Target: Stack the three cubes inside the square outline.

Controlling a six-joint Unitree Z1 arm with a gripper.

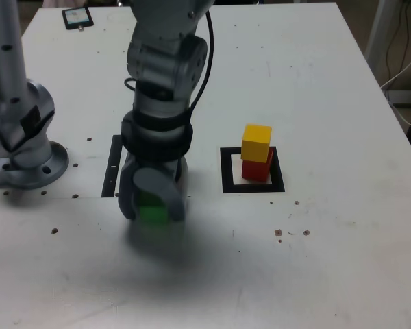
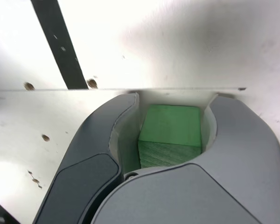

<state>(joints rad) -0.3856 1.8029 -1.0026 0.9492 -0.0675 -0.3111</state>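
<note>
Next, my gripper releases the green cube on top of the yellow cube (image 1: 258, 124), to finish the stack above the red cube.
In the exterior view the yellow cube (image 1: 257, 142) sits on the red cube (image 1: 259, 169), slightly askew, inside the square outline (image 1: 229, 186). Left of them, apart from the outline, the green cube (image 1: 151, 209) rests on the white table. My gripper (image 1: 153, 213) points down over it with one finger on each side. The wrist view shows the green cube (image 2: 170, 133) filling the gap between the two grey jaws of the gripper (image 2: 173, 103), which press on its sides.
A thin black strip (image 1: 113, 164) (image 2: 58, 44) lies just left of the gripper. The arm's metal base (image 1: 24, 161) stands at the exterior view's left. A small dark device (image 1: 77, 17) lies at the far edge. Small holes and specks dot the table.
</note>
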